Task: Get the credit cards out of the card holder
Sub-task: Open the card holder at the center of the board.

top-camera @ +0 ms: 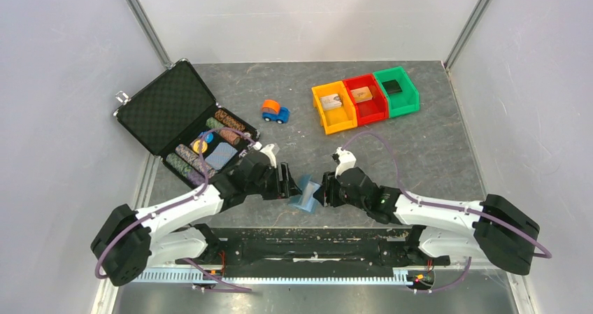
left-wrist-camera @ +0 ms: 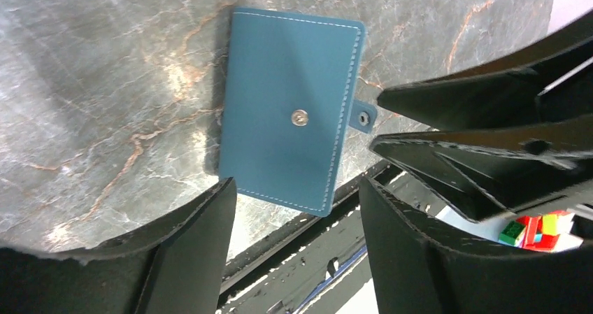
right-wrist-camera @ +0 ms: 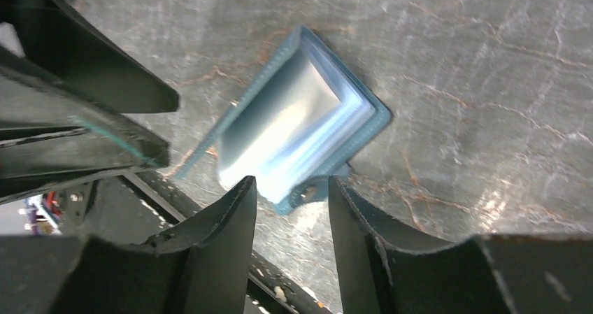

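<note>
The cover of the card holder stands half folded over its pockets, so the robot's left gripper needs to grasp the cover's edge point(left-wrist-camera: 331, 191) and hold it open for the right gripper.
The light-blue card holder point(top-camera: 305, 191) stands half open on the grey table near the front edge, between my two grippers. The left wrist view shows its outer face point(left-wrist-camera: 280, 104), a metal snap point(left-wrist-camera: 299, 118) and the closing tab point(left-wrist-camera: 363, 118). My left gripper point(top-camera: 292, 186) point(left-wrist-camera: 295, 188) is open just short of its lower edge, holding nothing. The right wrist view looks into the holder point(right-wrist-camera: 294, 118), where pale layered pocket edges point(right-wrist-camera: 349, 122) show but no credit cards show plainly. My right gripper point(top-camera: 322, 191) point(right-wrist-camera: 291, 184) is open, its tips either side of the tab point(right-wrist-camera: 308, 191).
An open black case point(top-camera: 175, 111) with poker chips point(top-camera: 224, 129) lies back left. A blue-and-orange toy car point(top-camera: 275, 110) sits mid-table. Orange point(top-camera: 340, 125), red point(top-camera: 374, 112) and green point(top-camera: 405, 105) bins at the back right each hold a small flat piece. The table's front edge point(top-camera: 315, 231) is right beside the holder.
</note>
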Available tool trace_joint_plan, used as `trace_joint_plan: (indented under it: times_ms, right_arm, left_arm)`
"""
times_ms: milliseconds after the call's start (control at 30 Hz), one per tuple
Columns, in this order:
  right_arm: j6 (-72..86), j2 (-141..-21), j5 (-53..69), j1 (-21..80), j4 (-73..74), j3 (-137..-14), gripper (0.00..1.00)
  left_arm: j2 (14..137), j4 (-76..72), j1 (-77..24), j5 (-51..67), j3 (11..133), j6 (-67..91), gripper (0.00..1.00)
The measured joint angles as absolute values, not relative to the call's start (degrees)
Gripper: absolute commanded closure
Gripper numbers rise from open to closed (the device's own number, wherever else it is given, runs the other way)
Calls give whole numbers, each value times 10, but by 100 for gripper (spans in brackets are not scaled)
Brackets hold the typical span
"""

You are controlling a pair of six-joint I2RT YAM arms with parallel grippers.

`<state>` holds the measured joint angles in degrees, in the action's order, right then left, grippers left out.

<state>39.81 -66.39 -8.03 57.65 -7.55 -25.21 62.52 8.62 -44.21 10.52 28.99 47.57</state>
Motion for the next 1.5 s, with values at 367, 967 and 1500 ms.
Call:
trace_joint_plan:
  times_ms: [367,967,1500]
  right_arm:
    - [389,-666,-105,576,-50,-223,80]
    - [286,-556,-150,522,-38,-156,97]
    - [274,-498,-80,449,57,-237,51]
  left_arm:
    - [741,148,-534,43,407,399,28]
    - [780,236,-554,-103,448,377,76]
    - [777,130,-552,-34,376,455,98]
